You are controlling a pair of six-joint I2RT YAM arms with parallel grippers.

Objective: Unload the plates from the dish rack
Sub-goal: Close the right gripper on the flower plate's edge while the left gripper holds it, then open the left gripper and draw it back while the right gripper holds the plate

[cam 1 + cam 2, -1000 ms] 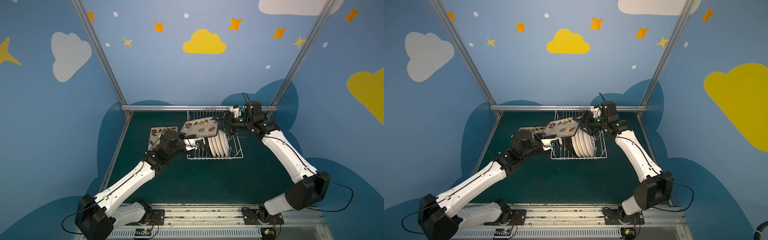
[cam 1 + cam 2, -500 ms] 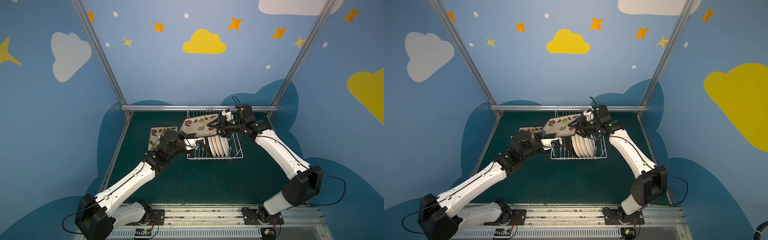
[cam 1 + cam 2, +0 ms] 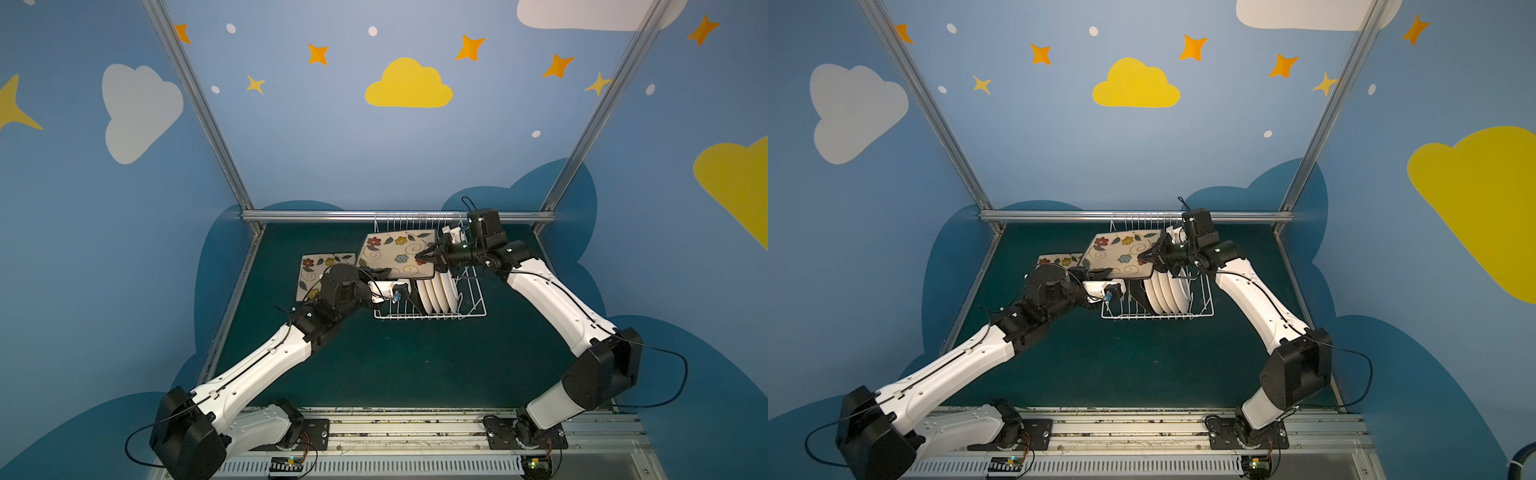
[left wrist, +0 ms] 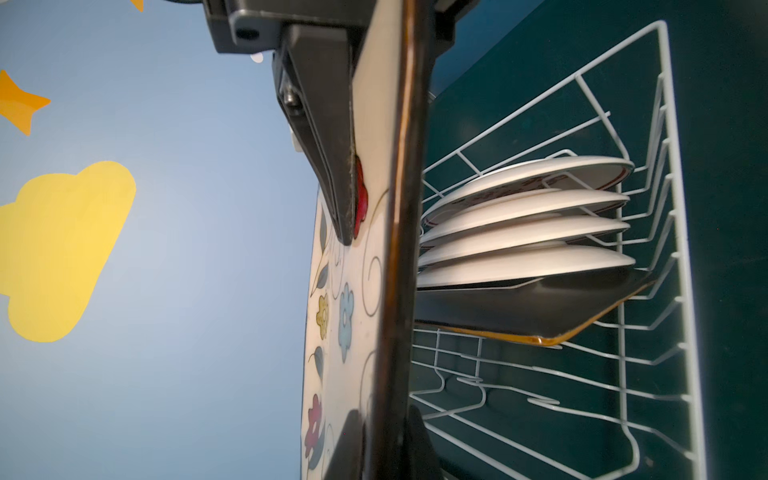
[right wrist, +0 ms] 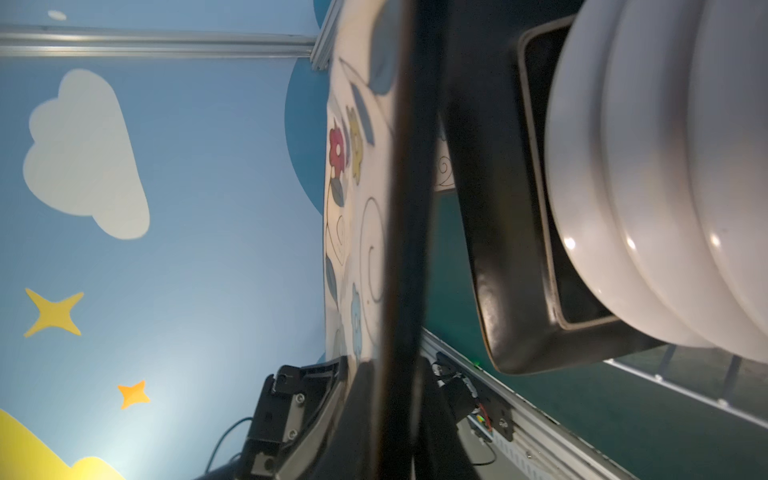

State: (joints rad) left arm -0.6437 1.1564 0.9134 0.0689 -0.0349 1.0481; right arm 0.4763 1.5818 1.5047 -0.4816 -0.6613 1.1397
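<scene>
My left gripper needs to take the free edge point(image 3: 362, 247) opposite my right gripper, as it now holds the flowered square plate by its near edge; my right gripper needs to keep its grip.
A flowered square plate point(image 3: 397, 253) point(image 3: 1121, 255) hangs nearly level above the white wire dish rack point(image 3: 471, 307) point(image 3: 1200, 309). My left gripper point(image 3: 380, 272) point(image 3: 1100, 272) point(image 4: 384, 440) is shut on its near edge. My right gripper point(image 3: 422, 257) point(image 3: 1144, 257) point(image 5: 386, 415) is shut on its right edge, one jaw on the flowered face and one on the black back. Several round white plates point(image 3: 436, 291) point(image 4: 528, 232) point(image 5: 644, 166) stand on edge in the rack, with a black-backed square plate point(image 4: 540, 307) point(image 5: 498, 249) leaning beside them.
Another flowered square plate point(image 3: 316, 266) point(image 3: 1059, 261) lies flat on the green table, left of the rack and partly behind my left arm. A metal rail point(image 3: 316, 215) runs along the back, just behind the rack.
My right gripper moved left onto the held plate's right edge and shut on it. The plate shifted slightly left. The left gripper kept its grip.
</scene>
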